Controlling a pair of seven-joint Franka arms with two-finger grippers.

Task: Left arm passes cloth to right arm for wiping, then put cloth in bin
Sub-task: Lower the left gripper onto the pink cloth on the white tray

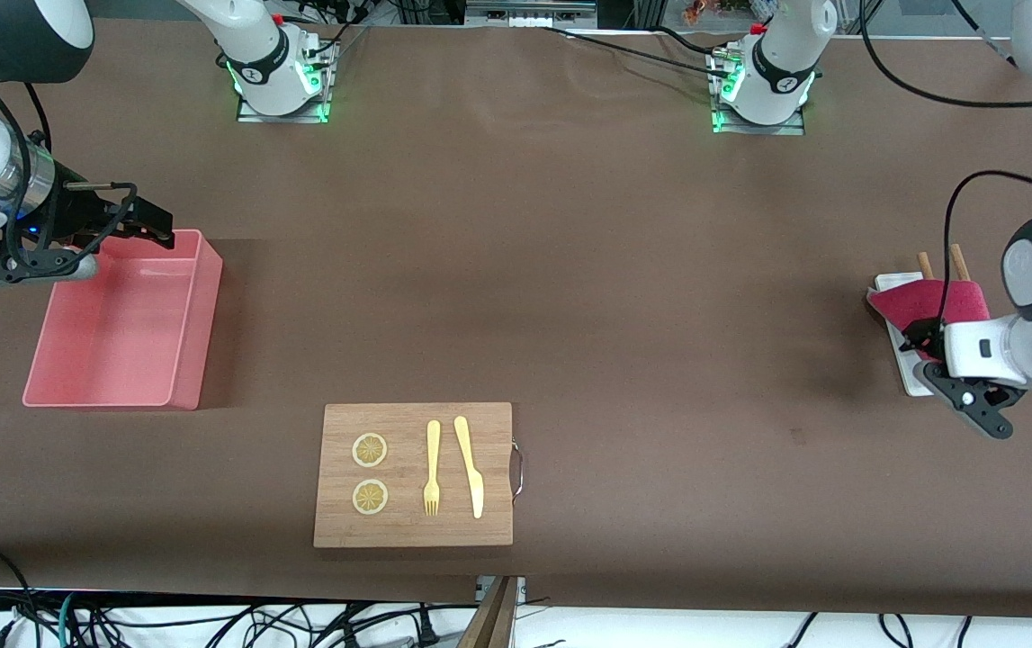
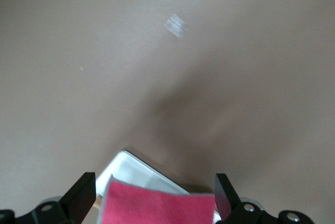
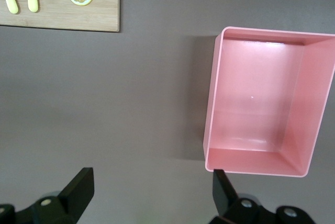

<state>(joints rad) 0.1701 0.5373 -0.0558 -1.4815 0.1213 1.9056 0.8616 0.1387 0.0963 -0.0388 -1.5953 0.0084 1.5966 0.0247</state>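
The cloth's corner [image 1: 929, 356] [image 2: 114, 183] nearest the table's front edge, over the front end of the white tray, will be gripped by my left gripper.
The crimson-pink cloth [image 1: 928, 303] lies on a narrow white tray [image 1: 906, 376] at the left arm's end of the table. My left gripper [image 1: 916, 346] is low over the cloth and open. In the left wrist view the cloth [image 2: 157, 206] lies between the spread fingers [image 2: 82, 197], above the tray [image 2: 137, 167]. The pale pink bin [image 1: 124, 328] stands at the right arm's end. My right gripper [image 1: 145, 225] hangs open and empty by the bin's rim farthest from the front camera. The right wrist view shows the bin [image 3: 264, 103] with nothing in it, and bare table between the fingers [image 3: 79, 188].
A wooden chopping board [image 1: 414, 474] with two lemon slices [image 1: 370, 450], a yellow fork [image 1: 432, 466] and a yellow knife [image 1: 471, 465] lies near the front edge. Two wooden sticks [image 1: 925, 265] poke out from under the cloth.
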